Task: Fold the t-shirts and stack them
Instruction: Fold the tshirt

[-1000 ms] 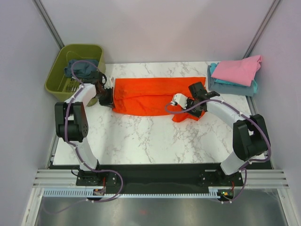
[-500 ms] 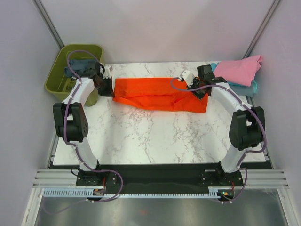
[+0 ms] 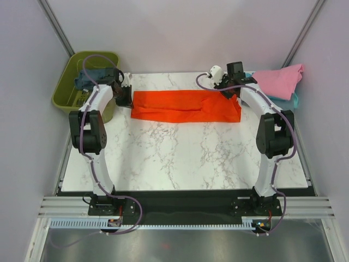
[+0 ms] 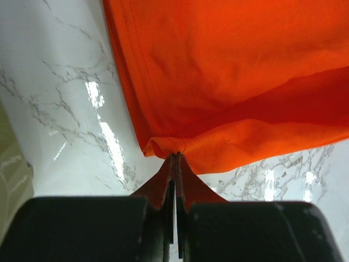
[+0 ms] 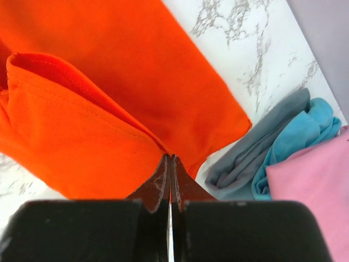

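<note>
The orange-red t-shirt's crosswise band is held just by a corner, so my left gripper will grip farther in and swing (image 3: pixel 140 111) its end toward me.
The bright orange-red t-shirt (image 3: pixel 185 106) lies folded into a long band across the far part of the marble table. My left gripper (image 3: pixel 126 99) is shut on its left end (image 4: pixel 177 150). My right gripper (image 3: pixel 233 93) is shut on its right end (image 5: pixel 170 153), where a folded layer lies on top. The pink t-shirt (image 3: pixel 275 81) lies on the light teal t-shirt (image 3: pixel 294 101) at the far right; both show in the right wrist view, pink (image 5: pixel 311 196) and teal (image 5: pixel 300 136), with a grey-blue fold (image 5: pixel 256 153) under them. A dark slate-blue t-shirt (image 3: pixel 90 77) lies in the basket.
An olive-green plastic basket (image 3: pixel 68 82) stands at the far left, off the table's corner, close behind my left arm. The stack of folded shirts sits just right of my right gripper. Grey walls close in both sides.
Both grippers have carried the front edge of the orange-red shirt away from me towards the far edge, folding it into a narrower band. The right gripper travelled furthest, from mid-table towards the far edge.
</note>
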`<state>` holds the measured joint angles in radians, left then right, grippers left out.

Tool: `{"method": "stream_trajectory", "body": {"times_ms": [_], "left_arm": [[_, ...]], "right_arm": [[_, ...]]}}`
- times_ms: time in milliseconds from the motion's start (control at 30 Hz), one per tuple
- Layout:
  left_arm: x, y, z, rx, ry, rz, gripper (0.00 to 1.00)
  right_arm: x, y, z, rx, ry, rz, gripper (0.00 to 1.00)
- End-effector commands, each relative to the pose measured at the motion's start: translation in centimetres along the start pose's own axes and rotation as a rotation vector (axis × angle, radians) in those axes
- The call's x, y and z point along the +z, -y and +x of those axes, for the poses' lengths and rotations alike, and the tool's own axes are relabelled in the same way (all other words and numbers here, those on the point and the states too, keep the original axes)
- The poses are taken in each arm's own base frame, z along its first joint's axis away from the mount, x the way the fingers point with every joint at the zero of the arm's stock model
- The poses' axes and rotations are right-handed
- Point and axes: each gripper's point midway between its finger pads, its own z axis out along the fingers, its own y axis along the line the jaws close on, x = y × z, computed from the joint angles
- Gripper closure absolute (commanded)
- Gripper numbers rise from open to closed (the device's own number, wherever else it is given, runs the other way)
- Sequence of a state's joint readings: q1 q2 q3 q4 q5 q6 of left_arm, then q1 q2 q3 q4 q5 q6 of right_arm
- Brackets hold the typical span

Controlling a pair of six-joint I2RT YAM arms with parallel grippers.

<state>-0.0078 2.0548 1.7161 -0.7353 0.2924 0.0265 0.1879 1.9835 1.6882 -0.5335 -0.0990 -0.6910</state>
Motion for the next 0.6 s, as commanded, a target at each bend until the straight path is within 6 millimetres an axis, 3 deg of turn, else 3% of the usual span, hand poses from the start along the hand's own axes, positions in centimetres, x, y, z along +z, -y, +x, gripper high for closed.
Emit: {"method": "stream_trajectory", "body": {"times_ms": [0,100,267,400,433,500,533,567], "left_arm": [[0.0,-1.1,-3.0,0.041,0.066,-0.053,0.98],[0.3,-1.4,-4.2,0.051,0.088,-0.066,0.98],[1.7,-2.5,-5.8,0.065,0.111,-0.101,0.98],[2.7,-2.9,-5.7,0.055,0.103,-0.115,0.98],[2.9,-3.2,-5.8,0.051,0.104,-0.154,0.88],[2.8,-3.6,-5.8,0.046,0.106,-0.200,0.58],[2.4,-3.4,-6.0,0.056,0.113,-0.210,0.46],[2.0,-3.3,-6.3,0.085,0.119,-0.215,0.40]], "right_arm": [[1.4,2.8,-1.5,0.022,0.036,0.069,1.00],[2.7,4.2,-2.9,0.028,0.061,0.096,1.00],[5.4,5.0,-3.1,0.052,0.057,0.105,1.00],[6.5,5.7,-3.3,0.064,0.054,0.127,1.00],[6.9,5.5,-2.9,0.067,0.041,0.128,1.00],[6.9,6.3,-2.3,0.093,0.009,0.177,0.76],[6.5,6.6,-2.3,0.105,0.003,0.197,0.68],[5.9,7.1,-2.4,0.121,0.004,0.221,0.63]]}}
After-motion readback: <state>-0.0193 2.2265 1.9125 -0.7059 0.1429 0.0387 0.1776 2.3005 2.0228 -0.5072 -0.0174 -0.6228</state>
